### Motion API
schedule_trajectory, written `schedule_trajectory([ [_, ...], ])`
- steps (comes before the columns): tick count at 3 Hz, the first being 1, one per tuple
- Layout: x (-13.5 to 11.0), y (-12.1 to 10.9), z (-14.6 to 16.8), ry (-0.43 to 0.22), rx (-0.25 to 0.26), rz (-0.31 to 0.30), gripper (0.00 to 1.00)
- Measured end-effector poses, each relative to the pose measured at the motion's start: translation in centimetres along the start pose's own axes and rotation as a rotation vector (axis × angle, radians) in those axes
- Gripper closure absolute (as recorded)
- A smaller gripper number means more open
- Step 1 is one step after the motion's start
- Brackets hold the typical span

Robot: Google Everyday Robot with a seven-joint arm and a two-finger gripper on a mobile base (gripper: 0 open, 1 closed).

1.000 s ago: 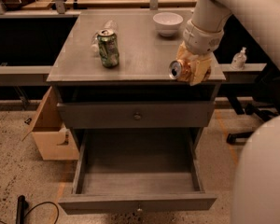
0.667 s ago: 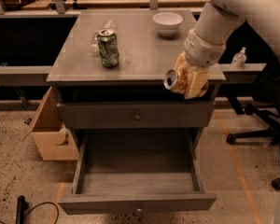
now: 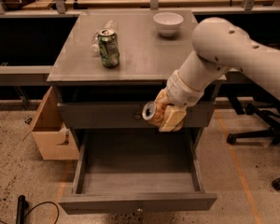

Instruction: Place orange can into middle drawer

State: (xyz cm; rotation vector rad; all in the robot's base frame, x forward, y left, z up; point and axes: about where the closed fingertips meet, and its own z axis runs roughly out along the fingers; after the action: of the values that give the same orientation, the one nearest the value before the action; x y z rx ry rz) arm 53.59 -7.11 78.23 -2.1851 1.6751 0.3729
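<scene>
My gripper is to let go of the orange can on the middle drawer's empty bottom, toward the front edge [image 3: 143, 176] behind the drawer's knob.
My gripper [image 3: 164, 115] is shut on the orange can [image 3: 151, 112], which lies on its side with its silver lid facing left. It hangs in front of the closed upper drawer [image 3: 107, 115], above the open middle drawer [image 3: 137, 176]. The middle drawer is pulled out wide and nothing lies in it. Its small knob [image 3: 139, 210] shows at the front edge. My white arm [image 3: 224, 55] reaches in from the right.
A green drink can [image 3: 108, 48] and a white bowl [image 3: 168, 22] stand on the cabinet top [image 3: 144, 50]. A cardboard box [image 3: 49, 129] sits on the floor at the left. An office chair base [image 3: 261, 120] stands at the right. A cable [image 3: 32, 209] lies at the bottom left.
My gripper has carried the orange can off the cabinet top's right front corner, down and to the left, to in front of the upper drawer.
</scene>
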Motion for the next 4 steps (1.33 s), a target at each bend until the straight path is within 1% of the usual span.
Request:
schedule_trajectory([
  [1,-0.6,0.0,6.1,0.018,0.015,-0.007,1.0],
  [2,-0.6,-0.6,6.9,0.02,0.048,-0.008,1.0],
  [3,0.5,0.5,9.1,0.005,0.02,0.035,1.0],
  [4,2.8,2.0,14.5,-0.047,0.021,0.075,1.0],
])
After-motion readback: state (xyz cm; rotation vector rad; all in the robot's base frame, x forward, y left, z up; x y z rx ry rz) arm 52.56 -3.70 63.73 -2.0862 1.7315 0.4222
